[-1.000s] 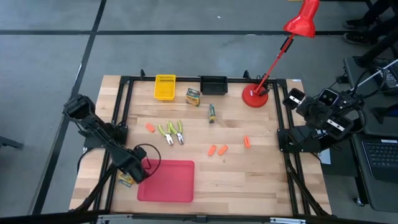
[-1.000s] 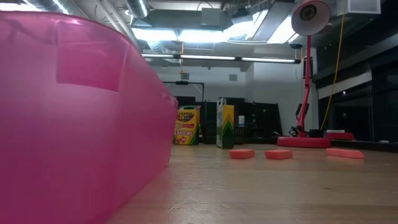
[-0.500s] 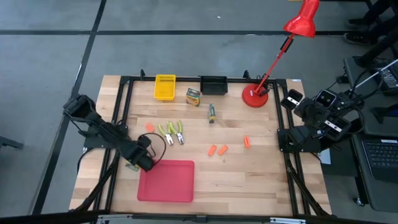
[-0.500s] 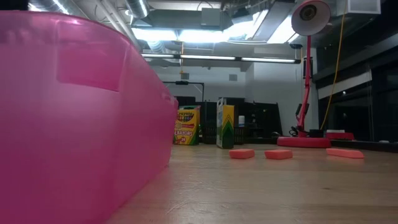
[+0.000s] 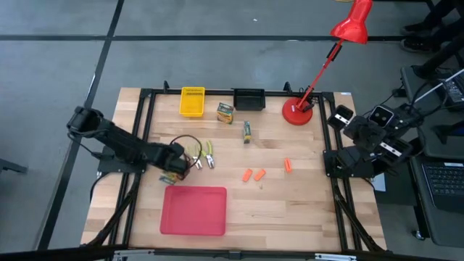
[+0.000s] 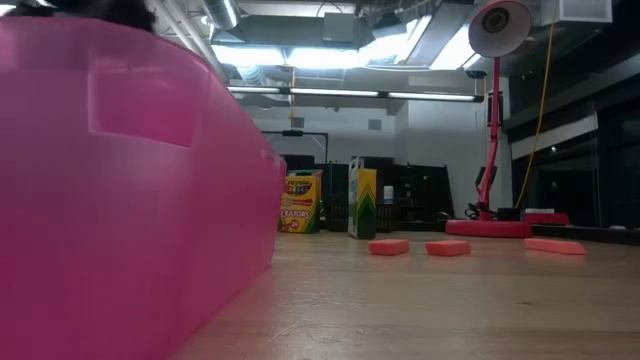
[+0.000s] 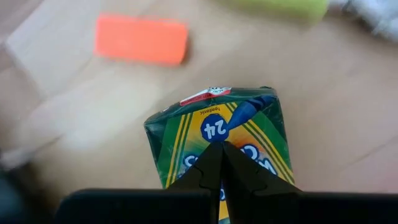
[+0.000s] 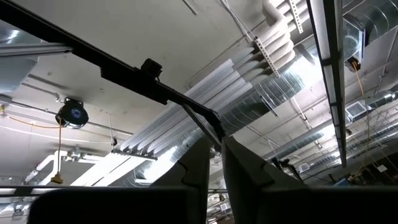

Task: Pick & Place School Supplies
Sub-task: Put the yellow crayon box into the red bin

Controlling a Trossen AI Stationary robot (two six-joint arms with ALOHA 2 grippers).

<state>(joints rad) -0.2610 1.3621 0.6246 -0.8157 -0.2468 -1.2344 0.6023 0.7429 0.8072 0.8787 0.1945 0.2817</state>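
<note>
Next, the left gripper moves away from the crayon box and opens with nothing in it, leaving the box on the bare wood (image 5: 190, 167) (image 7: 326, 84) between the yellow-green pliers and the red tray.
My left gripper (image 5: 176, 168) is shut and empty, its tips on top of a green-and-yellow crayon box (image 7: 214, 134), just beyond the red tray's (image 5: 193, 212) far left corner. An orange piece (image 7: 141, 40) and the yellow-green pliers (image 5: 203, 154) lie just past the box. Two more crayon boxes (image 5: 225, 112) (image 5: 246, 131) stand at the far middle. Three orange pieces (image 5: 254, 175) (image 5: 288, 165) lie at mid table. My right gripper (image 8: 214, 149) is part open and empty, pointing at the ceiling off the table's right edge. My left gripper drags the crayon box from above, without holding it. The two fingers meet in front of the box's printed face and hide the place of contact. The box reaches out past the fingertips, its "24" face toward the camera, over the bare wood.
A yellow bin (image 5: 192, 101) and a black bin (image 5: 249, 98) stand at the far edge. The red lamp's base (image 5: 297, 112) is at the far right. In the low view the tray's wall (image 6: 120, 200) fills the left half.
My left gripper has gone from the table's near left corner, beside the tray, toward the far edge and to the right, taking the crayon box along. It now stands next to the pliers.
</note>
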